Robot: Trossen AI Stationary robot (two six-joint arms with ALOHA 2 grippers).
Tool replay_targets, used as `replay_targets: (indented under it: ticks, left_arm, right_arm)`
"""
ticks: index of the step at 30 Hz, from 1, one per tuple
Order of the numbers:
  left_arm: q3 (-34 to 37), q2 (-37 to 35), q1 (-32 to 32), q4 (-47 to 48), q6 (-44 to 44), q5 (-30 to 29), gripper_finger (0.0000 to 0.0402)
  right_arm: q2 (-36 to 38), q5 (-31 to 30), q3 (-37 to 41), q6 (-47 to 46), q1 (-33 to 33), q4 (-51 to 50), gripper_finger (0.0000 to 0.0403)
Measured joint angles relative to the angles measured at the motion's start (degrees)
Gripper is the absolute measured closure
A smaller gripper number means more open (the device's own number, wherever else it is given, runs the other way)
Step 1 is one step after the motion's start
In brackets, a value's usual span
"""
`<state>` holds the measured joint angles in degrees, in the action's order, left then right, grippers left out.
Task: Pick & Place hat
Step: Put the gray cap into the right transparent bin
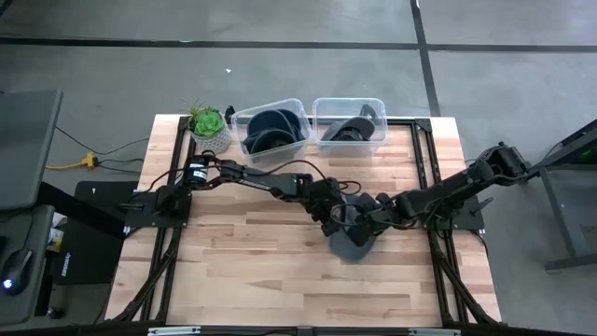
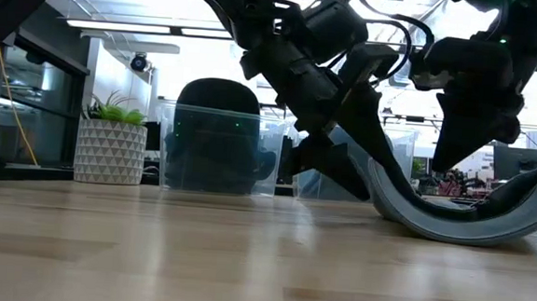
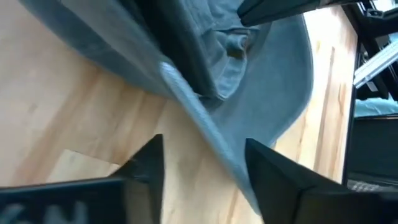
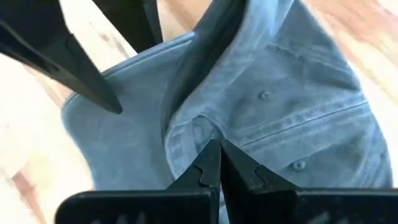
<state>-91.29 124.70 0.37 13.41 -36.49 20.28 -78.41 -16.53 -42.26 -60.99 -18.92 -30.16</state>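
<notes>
My right gripper is closed at the fold of the hat's top, so it should back away and take the brim's edge (image 4: 178,45) while my left gripper holds the hat.
A grey-blue cap (image 1: 354,241) lies on the table's middle right, its curved brim (image 2: 460,223) resting on the wood. My left gripper (image 3: 211,165) is open. Its two fingers stand on either side of the brim's edge (image 3: 205,124), low over the table, at the cap's left side (image 1: 338,222). My right gripper (image 4: 219,165) is shut on nothing, above the cap, coming from the right (image 1: 373,219). In the low view the left gripper (image 2: 356,175) slants down to the brim's raised end, and the right gripper (image 2: 460,144) is above the cap. My left gripper has the brim's edge running between its open fingers; I cannot tell whether either finger touches it. My right gripper is shut and empty, its fingertips over the cap, coming from above and slanting from the table's right. The cap rests on the table.
Two clear bins (image 1: 272,129) (image 1: 350,121) stand at the table's far edge, each holding dark hats. A potted plant (image 1: 207,124) is left of them. Bare wood lies toward the near edge and the left of the cap.
</notes>
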Motion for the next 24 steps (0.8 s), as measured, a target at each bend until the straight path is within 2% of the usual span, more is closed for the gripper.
replay_targets:
  ticks: [3,6,8,11,15,18,21,24]
  left_arm:
    - [0.0,0.0,-0.1,0.0,0.1,0.1,0.0287]
    - [0.0,0.0,0.0,0.1,0.6,-0.1,0.0361]
    - [0.0,0.1,0.0,0.1,0.6,-0.2,0.039]
    - [0.0,0.1,0.0,0.5,0.7,-0.9,0.0396]
    - [0.0,0.1,0.4,1.7,0.9,-1.1,0.0401]
    - [0.0,0.1,0.8,2.0,1.6,-1.1,0.0401]
    - [0.0,0.2,1.2,2.0,1.6,-0.7,0.0401]
    - [0.0,0.2,1.4,2.0,1.7,-0.3,0.0401]
  right_arm:
    - [0.0,0.3,0.0,0.4,0.0,0.0,0.0403]
    - [0.0,0.4,0.0,0.6,0.0,0.1,0.0403]
    - [0.0,0.7,0.0,0.6,0.0,0.1,0.0403]
    - [0.1,3.1,0.0,0.8,0.0,0.1,0.0403]
    - [3.6,12.0,-1.6,3.1,-0.1,-1.4,0.0399]
    - [8.6,10.5,-5.4,3.8,-0.8,-4.6,0.04]
    - [13.4,7.5,-10.1,9.1,-1.2,-4.7,0.0402]
    - [16.4,11.8,-14.1,16.7,-1.5,-3.4,0.0401]
